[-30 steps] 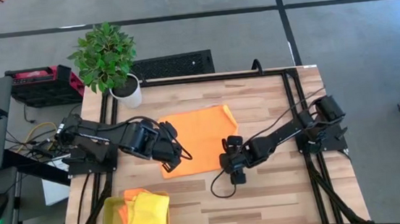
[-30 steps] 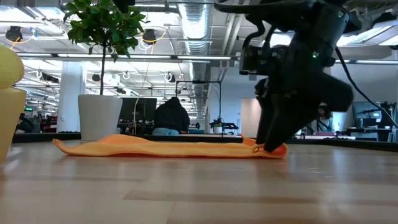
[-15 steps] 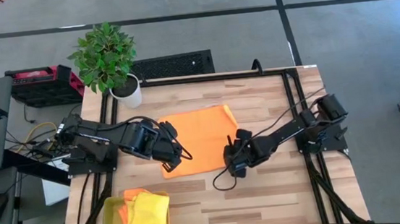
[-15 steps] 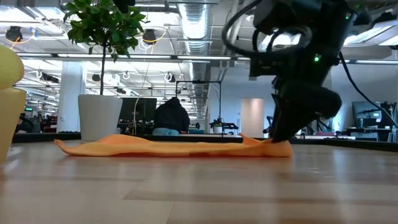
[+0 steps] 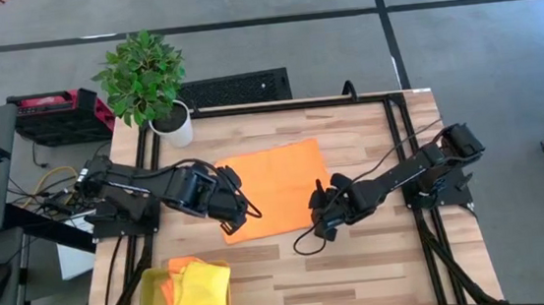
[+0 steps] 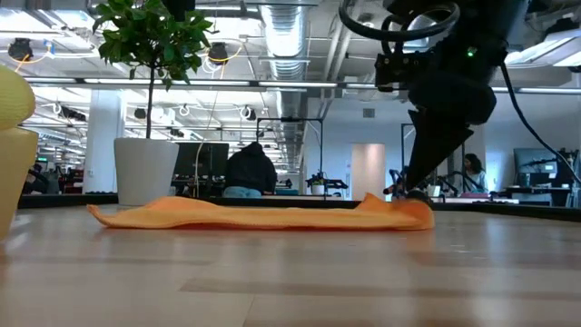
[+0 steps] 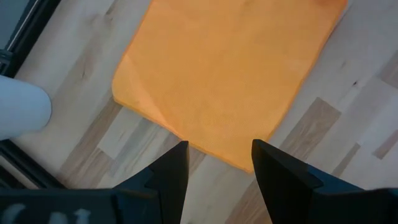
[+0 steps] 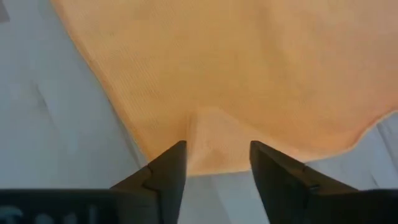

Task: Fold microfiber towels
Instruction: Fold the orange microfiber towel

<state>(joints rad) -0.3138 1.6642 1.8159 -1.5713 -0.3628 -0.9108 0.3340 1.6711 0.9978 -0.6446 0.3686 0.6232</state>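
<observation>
A small fold of the orange towel sits loose between the right gripper's fingers, so the robot should pinch the towel's near edge (image 8: 221, 168) there before the left gripper lowers.
An orange microfiber towel (image 5: 273, 184) lies spread flat in the middle of the wooden table; the low view shows it as a low orange strip (image 6: 254, 214). My right gripper (image 5: 317, 216) is at the towel's near right corner, fingers apart and slanting down onto it. My left gripper (image 5: 246, 214) hangs open above the towel's near left corner (image 7: 211, 140), clear of the cloth. More towels, yellow (image 5: 201, 295) over orange, lie heaped in a yellow-green tray (image 5: 149, 294) at the near left. My right gripper (image 8: 214, 149) meets the orange towel at its near right corner, coming from above and slanting from the table's right. Its fingertips (image 6: 408, 193) rest on the cloth by the edge. A small ridge of cloth (image 8: 210, 132) stands up between the two spread fingers. The rest lies flat.
A potted plant in a white pot (image 5: 152, 84) stands at the far left corner. The tray's wall (image 6: 11, 154) fills the low view's left edge. Bare wood lies near and right of the towel. A black cable loops (image 5: 302, 245) below my right gripper.
My right gripper has moved toward the table's right and far edges, risen a little and rolled about its own line. The towel has slid slightly toward the right edge with it, and its near right corner is now bunched up a bit higher.
</observation>
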